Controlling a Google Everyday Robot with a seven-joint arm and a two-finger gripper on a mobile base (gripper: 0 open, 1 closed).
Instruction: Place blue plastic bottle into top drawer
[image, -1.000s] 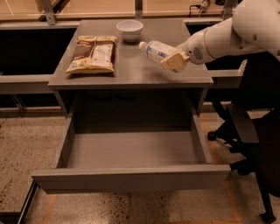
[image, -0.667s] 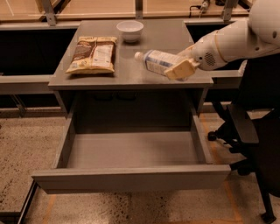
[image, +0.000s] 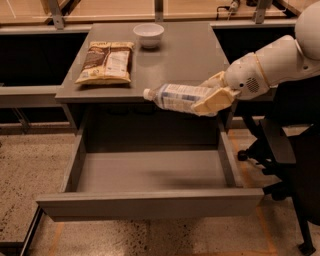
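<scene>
Next, my gripper will release the blue plastic bottle once it is lowered near the middle of the open top drawer's grey bottom (image: 174, 162).
The blue plastic bottle (image: 172, 97) is clear with a white cap and a pale blue-and-white label. It lies on its side in the air, cap pointing left, at the desk's front edge above the open drawer. My gripper (image: 212, 96) is shut on the bottle's base end, its cream fingers (image: 215, 101) above and below it, the white arm reaching in from the right. The top drawer (image: 150, 202) is pulled fully out below, wide, shallow and grey, with nothing inside it.
On the grey desk (image: 190, 55) lie a brown-and-white snack bag (image: 106, 62) at the left and a white bowl (image: 148, 34) at the back. A black office chair (image: 285, 155) stands at the right of the drawer. Speckled floor lies all around.
My gripper has carried the bottle from above the desk's right part forward and down to the desk's front edge, over the open drawer. The bag and bowl have not moved.
</scene>
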